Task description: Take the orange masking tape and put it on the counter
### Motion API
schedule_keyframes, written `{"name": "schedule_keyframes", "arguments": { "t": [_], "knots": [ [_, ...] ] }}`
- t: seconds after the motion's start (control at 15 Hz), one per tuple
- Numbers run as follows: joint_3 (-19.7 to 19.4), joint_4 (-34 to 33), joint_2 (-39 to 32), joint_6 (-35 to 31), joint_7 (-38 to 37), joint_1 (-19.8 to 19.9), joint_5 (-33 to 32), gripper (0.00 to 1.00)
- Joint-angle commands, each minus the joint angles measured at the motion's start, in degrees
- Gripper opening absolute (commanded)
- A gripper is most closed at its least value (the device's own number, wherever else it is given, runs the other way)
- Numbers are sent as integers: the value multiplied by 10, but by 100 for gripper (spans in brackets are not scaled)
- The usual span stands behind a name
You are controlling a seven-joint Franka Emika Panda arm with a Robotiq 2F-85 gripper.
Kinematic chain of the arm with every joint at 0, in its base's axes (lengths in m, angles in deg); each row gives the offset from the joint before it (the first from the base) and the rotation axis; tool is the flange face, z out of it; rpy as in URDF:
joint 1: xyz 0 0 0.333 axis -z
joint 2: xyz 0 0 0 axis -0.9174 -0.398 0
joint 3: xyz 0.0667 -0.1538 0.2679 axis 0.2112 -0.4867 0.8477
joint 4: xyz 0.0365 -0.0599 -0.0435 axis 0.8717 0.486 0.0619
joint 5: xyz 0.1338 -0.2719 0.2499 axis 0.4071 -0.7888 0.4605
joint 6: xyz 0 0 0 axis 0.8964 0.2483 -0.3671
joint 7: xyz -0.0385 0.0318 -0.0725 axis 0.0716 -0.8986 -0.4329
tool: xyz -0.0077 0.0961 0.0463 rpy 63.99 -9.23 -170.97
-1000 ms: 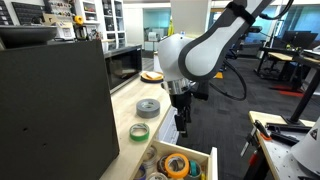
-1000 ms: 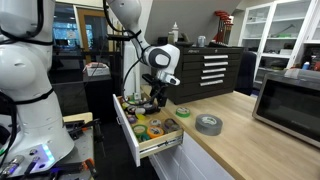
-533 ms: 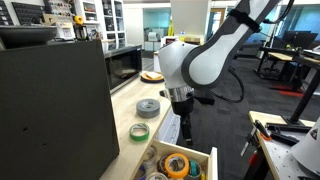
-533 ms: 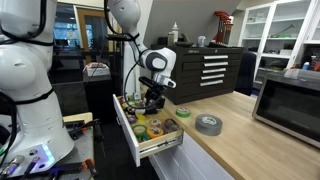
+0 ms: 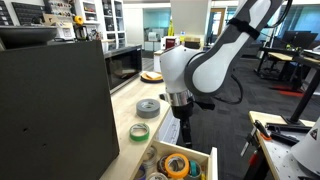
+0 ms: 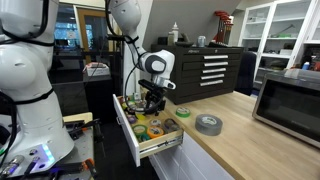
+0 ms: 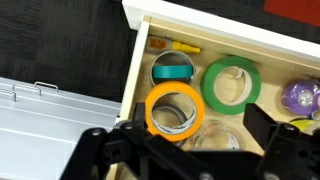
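Note:
Next, my gripper moves to the orange masking tape's side (image 5: 182, 174) (image 7: 199, 102) facing the green tape roll and closes there.
The orange masking tape (image 7: 173, 88) lies flat in an open light wooden drawer (image 7: 136, 60), near its left wall, partly over a clear roll. It also shows in an exterior view (image 5: 177, 165). My gripper (image 7: 195, 125) is open and empty, hanging just above the drawer with its fingers astride the tape's near edge and the clear roll. In both exterior views the gripper (image 5: 185, 128) (image 6: 152, 100) points down over the drawer. The pale beige counter (image 5: 125, 112) (image 6: 245, 135) runs beside the drawer.
A green tape roll (image 7: 210, 85), a teal roll (image 7: 172, 70) and a purple object (image 7: 298, 97) share the drawer. On the counter lie a grey tape roll (image 5: 147, 107) (image 6: 208, 124) and a small green roll (image 5: 140, 132) (image 6: 182, 112). A microwave (image 6: 290, 100) stands further along.
The arm has shifted a little further over the open drawer and slightly down. The gripper stays open and the tapes have not moved.

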Motion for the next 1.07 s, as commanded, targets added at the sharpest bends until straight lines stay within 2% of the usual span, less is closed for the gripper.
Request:
{"name": "schedule_keyframes", "arguments": {
  "t": [0.0, 0.27, 0.53, 1.0],
  "knots": [
    [-9, 32, -31, -103, -18, -25, -58, 100],
    [-29, 46, -69, -192, -61, -65, -129, 100],
    [-57, 49, -97, -249, -91, -112, -179, 100],
    [-62, 42, -154, -325, -71, -125, -171, 100]
  ]
}}
